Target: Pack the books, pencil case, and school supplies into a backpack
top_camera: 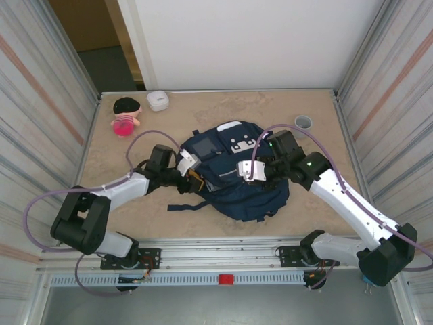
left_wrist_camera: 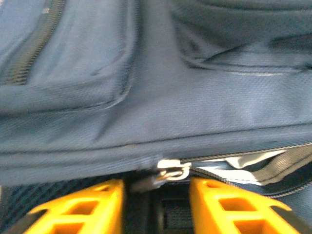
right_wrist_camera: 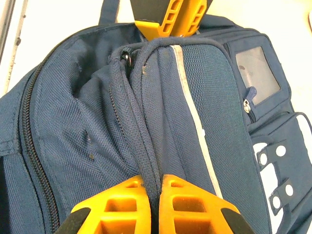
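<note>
The zipper pull's tab slants toward one finger of my open left gripper, so next I move in and pinch it close to its metal ring [left_wrist_camera: 176, 173].
The navy backpack [top_camera: 240, 183] lies flat in the middle of the table. My left gripper [top_camera: 193, 177] is at its left edge. In the left wrist view its orange fingers [left_wrist_camera: 97, 204] stand apart on either side of a silver zipper pull [left_wrist_camera: 170, 171], without touching it; beyond the pull the zipper gapes a little. My right gripper [right_wrist_camera: 155, 178] is shut on a raised fold of the backpack [right_wrist_camera: 195, 97] along the zipper seam, and the left gripper [right_wrist_camera: 168, 19] shows at the far end of that seam. The books, pencil case and school supplies are out of view.
A small white rounded box [top_camera: 157, 101] and a pink doll with black hair [top_camera: 125, 115] sit at the back left. A grey cup [top_camera: 303, 122] stands at the back right. A loose strap [top_camera: 186, 205] trails off the backpack's near left side. Corrugated walls close both sides.
</note>
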Tool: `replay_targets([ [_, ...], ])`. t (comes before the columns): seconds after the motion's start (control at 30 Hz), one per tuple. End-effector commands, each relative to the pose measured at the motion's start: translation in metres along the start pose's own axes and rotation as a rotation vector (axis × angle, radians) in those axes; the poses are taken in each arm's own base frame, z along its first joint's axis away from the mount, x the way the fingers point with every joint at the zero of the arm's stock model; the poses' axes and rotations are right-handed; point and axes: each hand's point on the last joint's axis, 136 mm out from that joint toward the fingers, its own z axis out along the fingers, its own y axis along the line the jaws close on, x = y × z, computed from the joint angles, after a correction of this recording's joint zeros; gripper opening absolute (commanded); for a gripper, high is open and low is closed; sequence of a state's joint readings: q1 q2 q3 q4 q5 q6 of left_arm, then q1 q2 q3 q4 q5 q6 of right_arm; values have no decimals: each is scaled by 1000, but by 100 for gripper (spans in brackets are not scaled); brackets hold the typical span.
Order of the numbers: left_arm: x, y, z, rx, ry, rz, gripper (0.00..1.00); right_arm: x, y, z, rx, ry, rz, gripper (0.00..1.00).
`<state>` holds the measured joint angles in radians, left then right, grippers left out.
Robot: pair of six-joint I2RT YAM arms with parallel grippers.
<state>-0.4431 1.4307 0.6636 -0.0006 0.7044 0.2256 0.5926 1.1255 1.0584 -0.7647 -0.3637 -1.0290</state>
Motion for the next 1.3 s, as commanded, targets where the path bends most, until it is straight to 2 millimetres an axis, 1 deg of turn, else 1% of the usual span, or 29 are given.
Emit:
replay_targets([
  [0.0,-13,-30,1,116,-24,150,22,-13,-20,-11,83,-51,10,0],
  [0.07,-16,-33,-2,109,-40,157,7,-9,-22,-8,88,-37,27,0],
  [0.17,-24,-35,-10,72,-76,168,0,-3,-25,-2,98,-8,57,0],
  [0.27,-28,-39,-18,43,-75,196,0,2,-33,4,136,19,100,0],
  [0.37,-30,-42,-21,24,-60,203,0,1,-30,11,124,27,110,0],
  [0.47,-22,-27,-21,-59,-12,144,0,0,-27,12,125,17,114,0],
  [0.57,-20,-21,-21,-88,14,106,0,-4,-28,5,132,-18,124,0],
  [0.63,-18,-7,-24,-162,26,49,0,-9,-27,0,130,-38,113,0],
  [0.67,-18,-1,-27,-190,17,13,7,-11,-27,-3,128,-49,103,0],
  [0.73,-20,13,-32,-229,-19,-64,35,-16,-25,-7,116,-75,86,0],
  [0.77,-21,16,-33,-228,-35,-81,45,-17,-24,-7,112,-82,83,0],
  [0.8,-22,18,-33,-230,-49,-88,51,-18,-23,-8,107,-86,80,0],
  [0.9,-21,16,-27,-194,-41,-82,59,-20,-23,-9,98,-93,74,0],
  [0.93,-19,17,-24,-191,-28,-88,59,-21,-24,-10,100,-98,72,0],
  [1.1,-17,25,-11,-173,-7,-95,60,-29,-25,-18,111,-129,59,0],
  [1.17,-18,30,-6,-175,-4,-92,59,-30,-23,-19,111,-132,58,0],
  [1.27,-32,28,-2,-147,-56,-57,55,-30,-21,-19,102,-134,60,0],
])
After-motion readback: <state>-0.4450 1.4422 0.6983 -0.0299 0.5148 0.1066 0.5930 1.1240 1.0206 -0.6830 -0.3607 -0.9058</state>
